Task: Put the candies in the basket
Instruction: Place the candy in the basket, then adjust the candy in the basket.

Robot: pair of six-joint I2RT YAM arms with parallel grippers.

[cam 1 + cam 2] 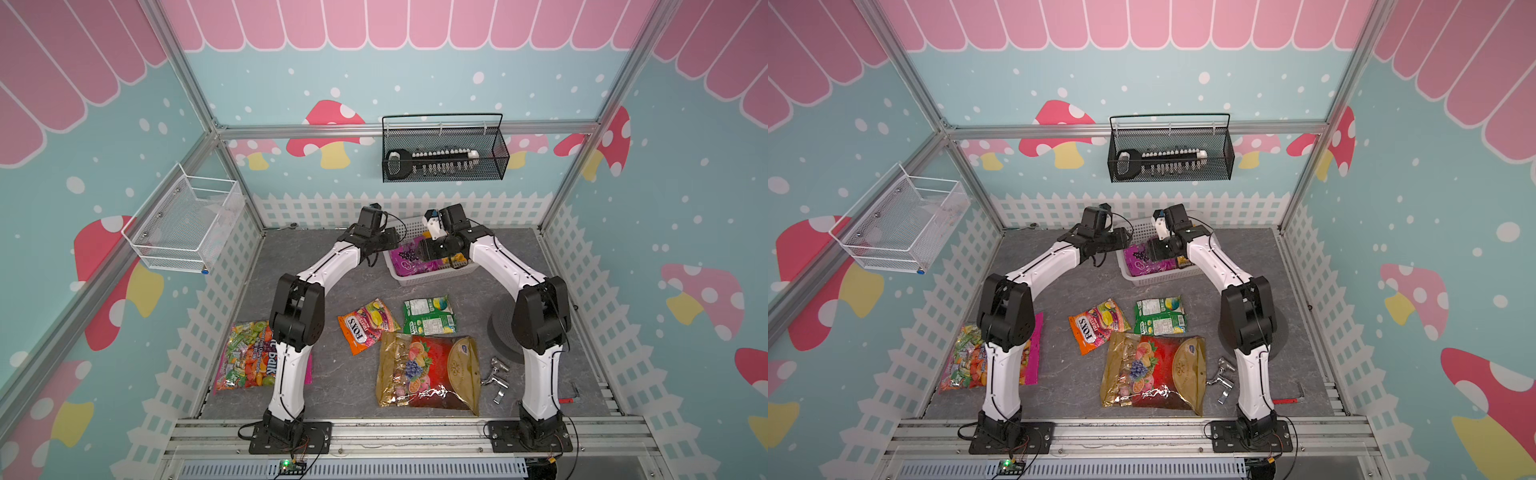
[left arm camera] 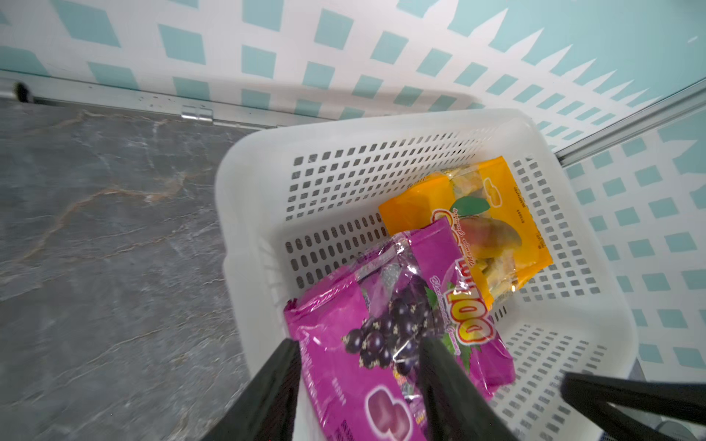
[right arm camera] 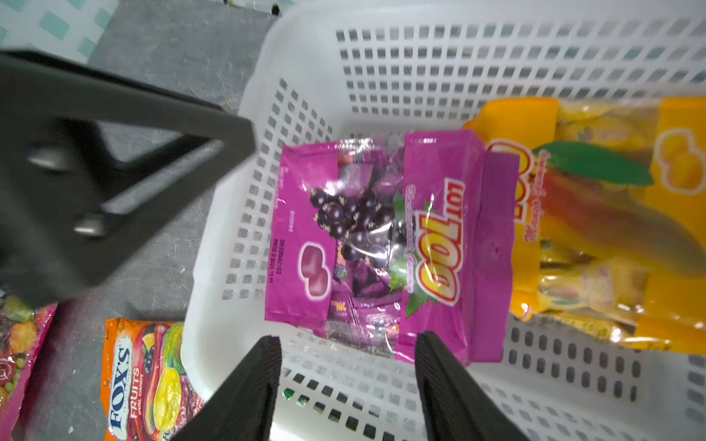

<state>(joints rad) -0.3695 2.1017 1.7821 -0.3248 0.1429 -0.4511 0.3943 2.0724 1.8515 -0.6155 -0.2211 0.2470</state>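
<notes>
The purple bag lies over the yellow-orange bag's edge, so my left gripper needs to steady the basket by its rim (image 1: 393,273) while my right gripper shifts the purple bag.
The white basket (image 1: 432,277) (image 1: 1158,279) stands at the back centre. Inside it lie a purple candy bag (image 1: 405,259) (image 2: 336,324) (image 3: 382,229) and a yellow-orange one (image 2: 493,229) (image 3: 611,229). My left gripper (image 1: 397,239) (image 2: 359,343) hangs open over the basket's left end, and the purple bag lies loose below its fingers. My right gripper (image 1: 422,249) (image 3: 347,338) is open above the basket's near wall and holds nothing. On the floor lie the orange FOX'S bag (image 1: 368,326), the green bag (image 1: 430,316), the red-gold bag (image 1: 428,372) and the clear multicoloured bag (image 1: 245,357), the last partly under the left arm.
Small metal parts (image 1: 496,376) lie right of the red-gold bag. A grey disc (image 1: 503,328) sits by the right arm. A black wire basket (image 1: 444,153) hangs on the back wall and a white wire basket (image 1: 187,224) on the left wall.
</notes>
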